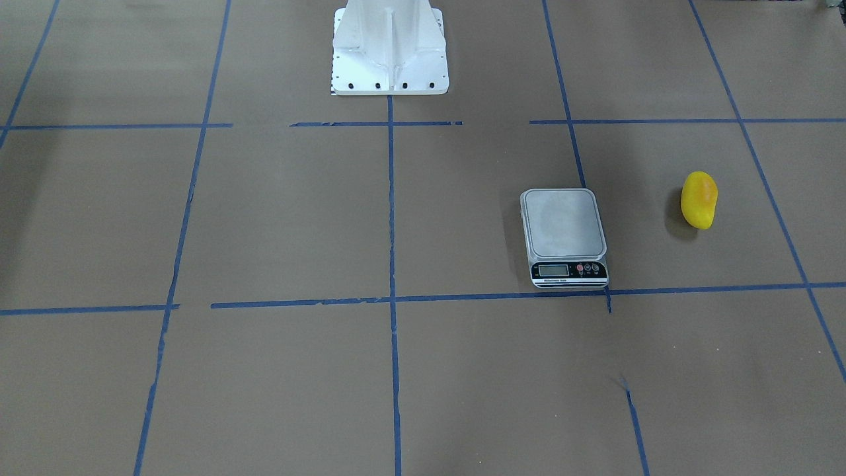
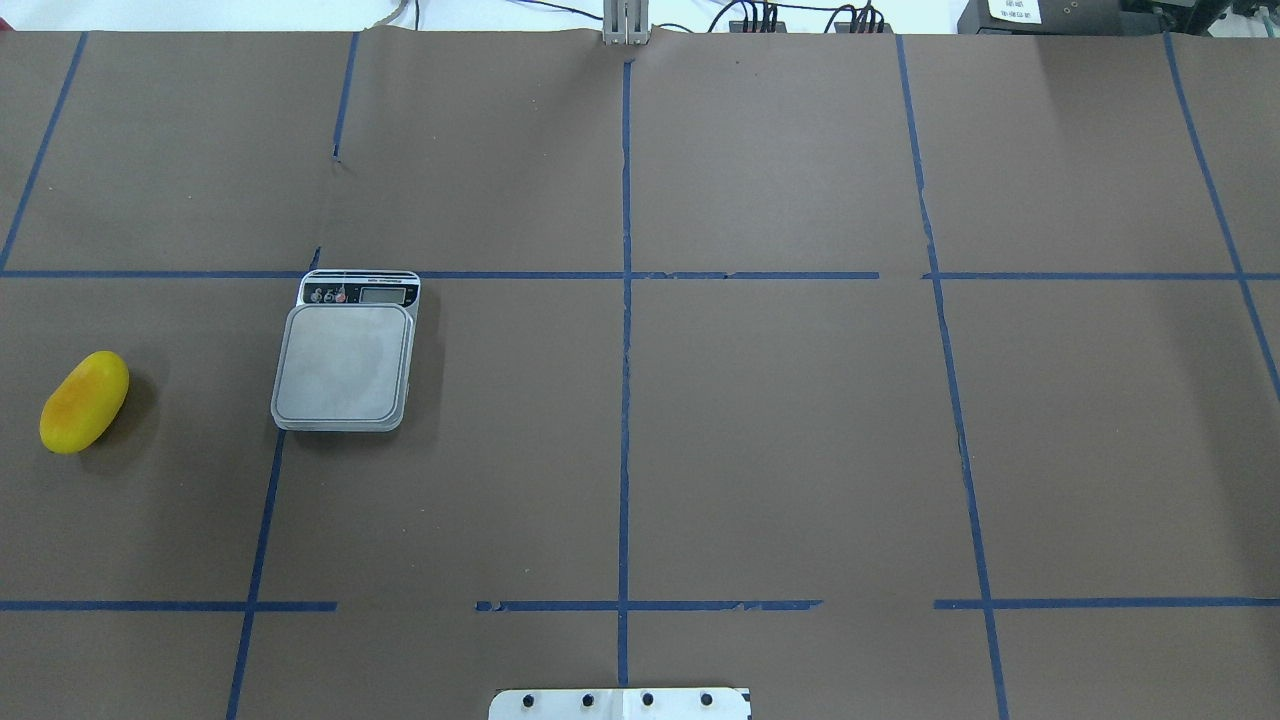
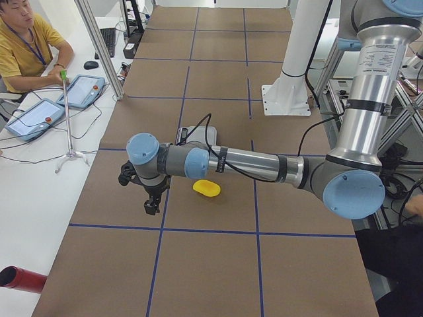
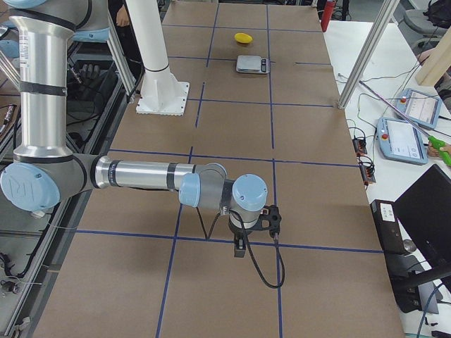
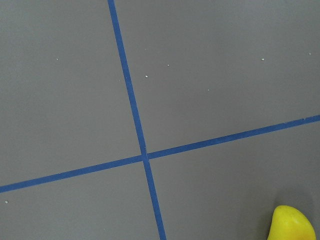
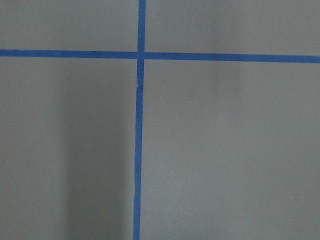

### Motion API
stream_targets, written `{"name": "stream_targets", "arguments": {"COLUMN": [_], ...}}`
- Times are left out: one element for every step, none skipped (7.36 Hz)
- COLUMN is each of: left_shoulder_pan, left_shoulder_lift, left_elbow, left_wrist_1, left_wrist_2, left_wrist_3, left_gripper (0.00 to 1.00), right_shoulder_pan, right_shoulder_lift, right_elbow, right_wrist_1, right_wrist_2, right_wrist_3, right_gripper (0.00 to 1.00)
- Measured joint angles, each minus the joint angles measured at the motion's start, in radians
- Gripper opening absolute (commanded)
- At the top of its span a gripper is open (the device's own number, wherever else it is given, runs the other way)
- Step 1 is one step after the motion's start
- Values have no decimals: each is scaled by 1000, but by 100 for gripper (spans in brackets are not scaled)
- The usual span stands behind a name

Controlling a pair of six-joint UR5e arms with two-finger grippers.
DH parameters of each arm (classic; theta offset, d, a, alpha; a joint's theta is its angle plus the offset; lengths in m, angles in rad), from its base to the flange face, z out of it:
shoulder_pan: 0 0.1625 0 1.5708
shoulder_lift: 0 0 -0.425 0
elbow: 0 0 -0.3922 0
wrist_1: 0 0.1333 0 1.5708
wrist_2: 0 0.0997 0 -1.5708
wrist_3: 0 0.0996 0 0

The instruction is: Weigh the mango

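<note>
The robot's left gripper should next move to the yellow mango and close around the mango's middle (image 1: 699, 198), with its fingers on the mango's long sides.
The yellow mango (image 1: 699, 199) with an orange blush lies on the brown table, apart from the scale and on its left in the overhead view (image 2: 84, 401). The grey scale (image 1: 563, 225) stands bare; it also shows in the overhead view (image 2: 343, 362). My left gripper (image 3: 151, 201) shows only in the exterior left view, hanging above the table beside the mango (image 3: 207, 188); I cannot tell if it is open or shut. The mango's tip shows in the left wrist view (image 5: 293, 225). My right gripper (image 4: 239, 248) shows only in the exterior right view, far from the mango; its state is unclear.
Blue tape lines (image 2: 626, 300) divide the brown table into squares. The white robot base (image 1: 390, 49) stands at the table's robot side. An operator (image 3: 26, 46) sits at a side desk with tablets (image 3: 82, 89).
</note>
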Motion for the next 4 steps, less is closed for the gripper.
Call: {"name": "stream_targets", "arguments": {"left_shoulder_pan": [2,12,38,70], "left_shoulder_lift": [12,20,31,49], "left_elbow": [-3,-2,-5,-14], "left_wrist_1": [-53,-108,-148,-180], "left_wrist_2": [0,1,2,3], "left_wrist_3": [-2,-5,-7,-11], "left_gripper": [100,100,100,100], "right_shoulder_pan": [0,0,0,0], "right_shoulder_lift": [0,0,0,0], "right_elbow": [0,0,0,0], "right_wrist_1": [0,0,0,0], "right_wrist_2": [0,0,0,1], "right_wrist_3": [0,0,0,0], "right_gripper": [100,100,100,100]}}
